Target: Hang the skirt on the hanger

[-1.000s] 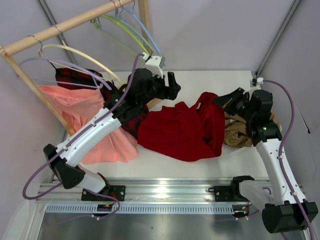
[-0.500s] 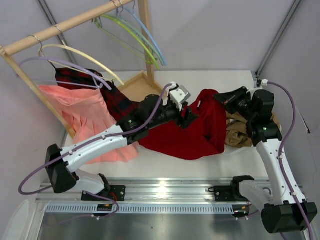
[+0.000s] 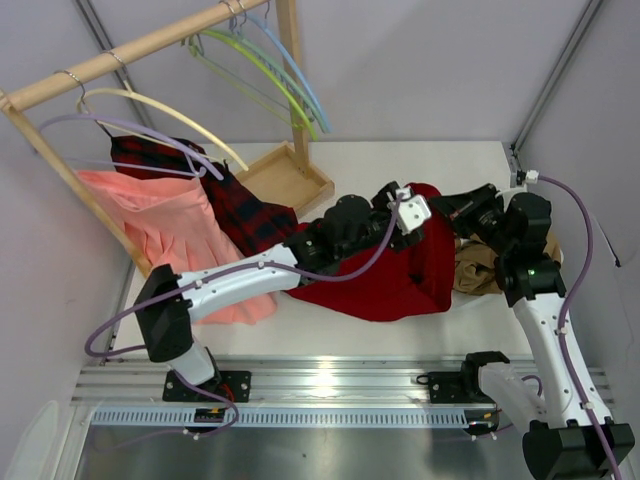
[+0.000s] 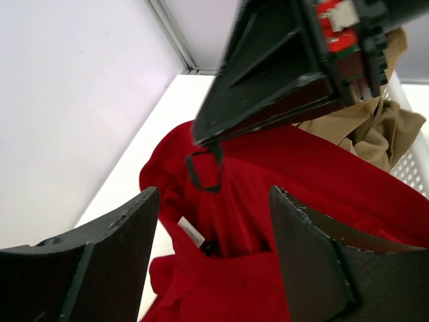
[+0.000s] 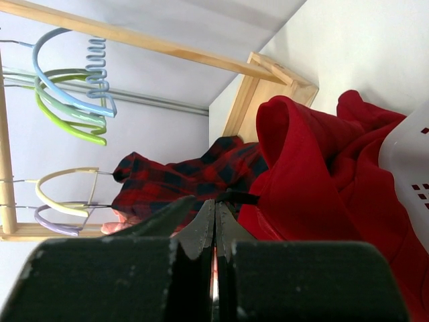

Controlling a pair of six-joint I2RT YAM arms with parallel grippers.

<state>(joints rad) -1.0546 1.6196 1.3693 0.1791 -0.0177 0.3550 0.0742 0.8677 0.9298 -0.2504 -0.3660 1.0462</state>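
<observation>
The top of the black loop is pinched in my right gripper, so my left gripper will hold the loop while my right gripper takes it closer to the skirt's waistband [image 4: 212, 188].
The deep-red skirt [image 3: 385, 270] lies bunched on the white table, its upper edge raised on the right. My right gripper [image 3: 452, 206] is shut on a thin black loop [image 4: 204, 169] at the skirt's waistband and holds it up; in the right wrist view the shut fingertips [image 5: 216, 204] pinch that loop beside the red fabric [image 5: 315, 168]. My left gripper [image 3: 392, 196] reaches across to the same edge; it is open, its fingers [image 4: 120, 228] straddling the waistband [image 4: 228, 268] without touching it. The lime hanger [image 3: 283, 90] hangs on the wooden rail at the back left, away from both grippers.
A light-blue hanger [image 3: 297, 72] hangs next to the lime one. A cream hanger [image 3: 170, 108] carries a plaid skirt [image 3: 250, 215], and a lavender one a salmon-pink skirt [image 3: 160, 225]. The rack's wooden foot [image 3: 288, 176] sits behind the left arm. A tan garment [image 3: 475, 268] lies in a white basket [image 5: 409, 154].
My left arm swung down from the hangers on the rail and across to the skirt's raised edge, its jaws narrowing a little. The right gripper kept its hold, shifting slightly right.
</observation>
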